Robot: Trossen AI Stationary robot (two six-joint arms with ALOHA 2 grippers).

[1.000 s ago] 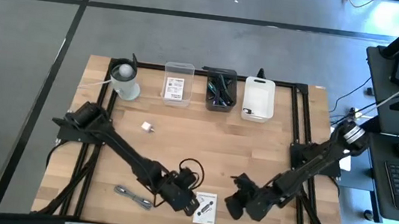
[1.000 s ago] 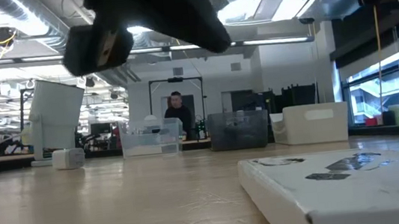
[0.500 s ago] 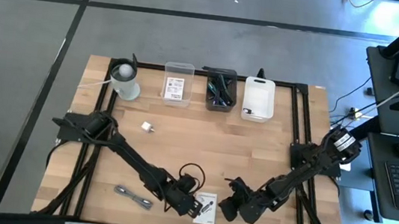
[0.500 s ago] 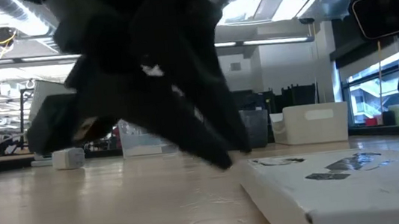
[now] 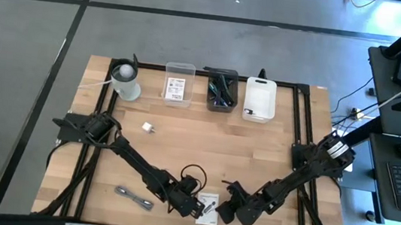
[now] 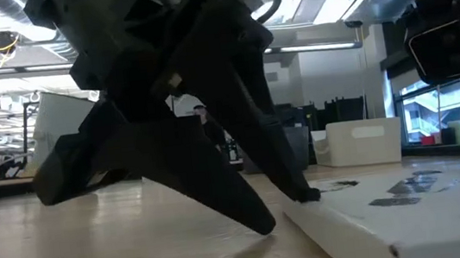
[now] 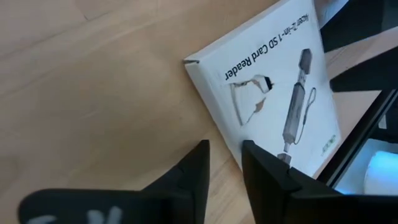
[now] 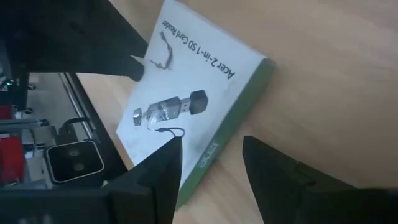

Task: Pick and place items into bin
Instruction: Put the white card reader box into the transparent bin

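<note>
Next, my right gripper takes the white card box by its green side (image 8: 227,134) and lifts it, because my left gripper has only a fingertip on the box's edge.
A white card box printed "SD Card Reader" (image 5: 209,204) (image 7: 273,81) (image 8: 186,81) lies flat near the table's near edge. My left gripper (image 5: 196,205) (image 7: 224,146) is open by a narrow gap and stands astride the box's left edge. My right gripper (image 5: 224,208) (image 8: 211,140) is part open at the box's right edge, with the green-edged side between its fingers; whether it touches I cannot tell. A black cable loop on my left arm shows just beyond the box. A grey strip (image 5: 134,197) lies to the left. A second white card (image 5: 177,89) sits in the clear bin. My left gripper comes down slanting from the table's left. One fingertip (image 6: 309,195) rests on the box's top face at its left edge (image 6: 326,209). The other fingertip (image 6: 263,225) is down at the table beside the box. The box lies flat on the table.
Along the far edge stand a clear bin (image 5: 180,71), a dark bin (image 5: 220,103) with black items and a white bin (image 5: 258,111). A white cylinder (image 5: 125,81) stands far left, and a small white object (image 5: 148,127) lies mid-table. A person (image 6: 202,115) shows beyond the table.
My left gripper has come down from above the table onto the box's left edge. My right gripper has moved toward the table's left and closed in on the box's right edge.
</note>
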